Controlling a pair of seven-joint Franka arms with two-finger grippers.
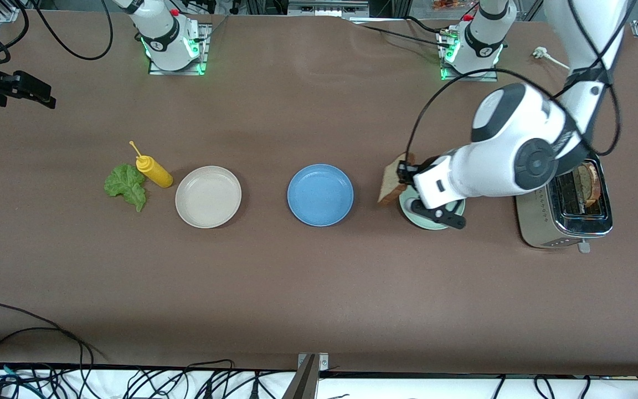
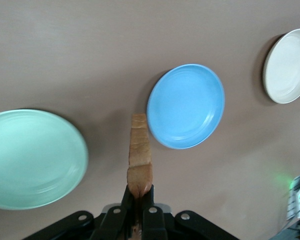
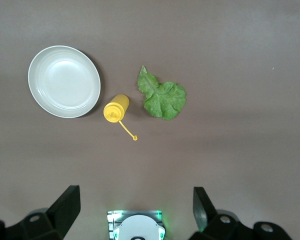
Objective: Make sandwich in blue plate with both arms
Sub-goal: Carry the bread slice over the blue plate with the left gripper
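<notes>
My left gripper will release the toasted bread slice so it lies flat across the middle of the bare blue plate (image 1: 321, 193) (image 2: 185, 107).
The blue plate (image 1: 320, 195) (image 2: 187, 106) lies bare at mid-table. My left gripper (image 1: 405, 173) (image 2: 140, 193) is shut on a pale bread slice (image 1: 392, 183) (image 2: 139, 150) with a brown crust, held on edge over the table between the blue plate and a pale green plate (image 1: 433, 220) (image 2: 32, 157). A second bread slice (image 1: 587, 185) stands in the toaster (image 1: 565, 219). The green lettuce leaf (image 1: 126, 185) (image 3: 162, 97) lies on the table toward the right arm's end. My right gripper (image 3: 135, 193) hangs open high over the table, holding nothing.
A yellow squeeze bottle (image 1: 154, 171) (image 3: 115, 108) stands beside the lettuce. A beige plate (image 1: 208, 197) (image 3: 64, 81) (image 2: 289, 67) lies between the bottle and the blue plate. The toaster sits at the left arm's end of the table. Cables run along the table's front edge.
</notes>
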